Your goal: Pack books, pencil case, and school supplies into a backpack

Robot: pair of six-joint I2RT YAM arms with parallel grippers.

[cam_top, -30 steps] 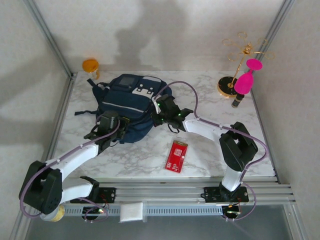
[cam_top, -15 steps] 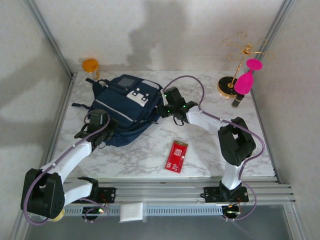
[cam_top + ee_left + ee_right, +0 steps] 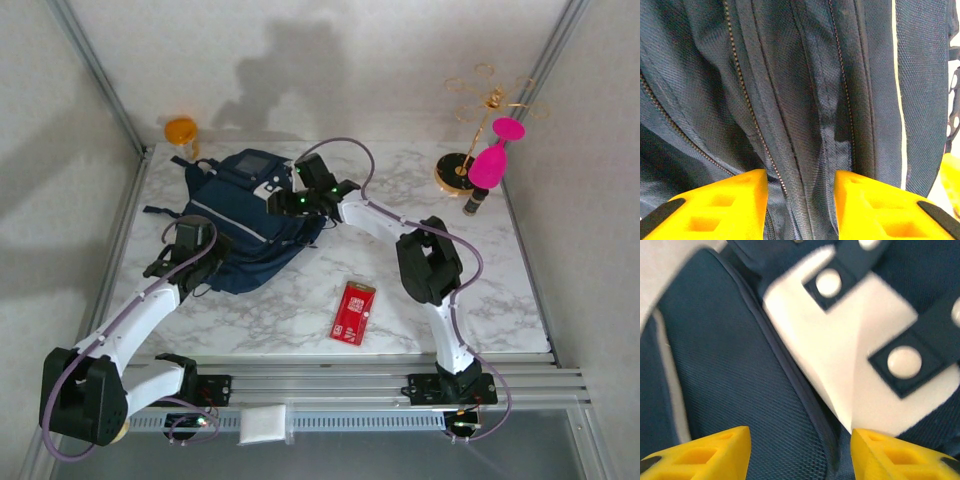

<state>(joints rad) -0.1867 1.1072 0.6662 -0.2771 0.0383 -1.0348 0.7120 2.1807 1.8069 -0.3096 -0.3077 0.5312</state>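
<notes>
The backpack lies at a slant with its near edge crooked, so the robot's right gripper should pinch a fold [image 3: 794, 182] and turn the backpack straighter before the robot opens it.
The navy backpack [image 3: 245, 215] lies flat at the back left of the marble table, its white patches [image 3: 283, 183] facing up. My left gripper [image 3: 203, 258] is at its near left edge, open; in the left wrist view its yellow fingers [image 3: 735, 200] straddle zipper folds of the backpack [image 3: 805, 90] without pinching them. My right gripper [image 3: 278, 204] hovers open over the backpack's top, above the white patch [image 3: 855, 360] and navy mesh [image 3: 730, 370]. The red school-supplies packet [image 3: 353, 313] lies at the front middle. Books and pencil case are out of view.
A gold stand with pink pieces [image 3: 490, 150] and a small dark cylinder [image 3: 470, 203] stand at the back right. An orange jar [image 3: 181, 131] sits at the table's back left corner. Metal frame posts flank both sides.
Both grippers went from shut to open. The backpack slid left. My right gripper swung left onto its top; my left gripper moved left to its near edge.
</notes>
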